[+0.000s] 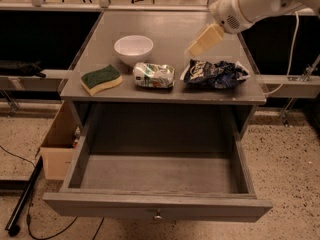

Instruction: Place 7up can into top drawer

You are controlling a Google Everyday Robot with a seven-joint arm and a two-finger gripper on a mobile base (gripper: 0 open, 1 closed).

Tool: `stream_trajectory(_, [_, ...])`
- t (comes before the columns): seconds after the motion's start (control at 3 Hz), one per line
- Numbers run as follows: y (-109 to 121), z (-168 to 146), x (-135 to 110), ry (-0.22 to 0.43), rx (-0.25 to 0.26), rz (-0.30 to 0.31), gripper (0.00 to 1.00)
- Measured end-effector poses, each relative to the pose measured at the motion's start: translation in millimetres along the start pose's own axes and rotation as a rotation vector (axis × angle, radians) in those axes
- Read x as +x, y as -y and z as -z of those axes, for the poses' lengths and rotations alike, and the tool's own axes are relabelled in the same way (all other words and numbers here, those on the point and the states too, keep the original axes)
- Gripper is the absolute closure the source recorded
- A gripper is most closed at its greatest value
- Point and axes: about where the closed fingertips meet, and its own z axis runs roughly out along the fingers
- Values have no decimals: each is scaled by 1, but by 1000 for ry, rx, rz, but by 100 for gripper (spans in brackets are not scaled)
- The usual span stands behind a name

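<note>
The gripper needs to grasp the 7up can by its end (165,76) nearest the dark blue chip bag.
The 7up can (154,75), crushed, green and white, lies on its side on the grey cabinet top (165,26), near the front edge at the middle. My gripper (194,49) hangs above the cabinet top, up and to the right of the can, behind the chip bag. It touches nothing and holds nothing. The top drawer (157,206) stands pulled far out below the cabinet top. Its grey inside shows nothing in it, and its small round knob (158,215) is at the front centre.
A green and yellow sponge (101,79) lies left of the can. A white bowl (133,49) stands behind them. A dark blue chip bag (215,73) lies right of the can. A cardboard box (57,144) and a black pole (22,199) are on the floor at the left.
</note>
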Motion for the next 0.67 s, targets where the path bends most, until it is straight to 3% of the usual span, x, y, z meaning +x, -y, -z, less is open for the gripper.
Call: stream_trajectory(0.67, [-36,-53,-1,-22,-188,14,0])
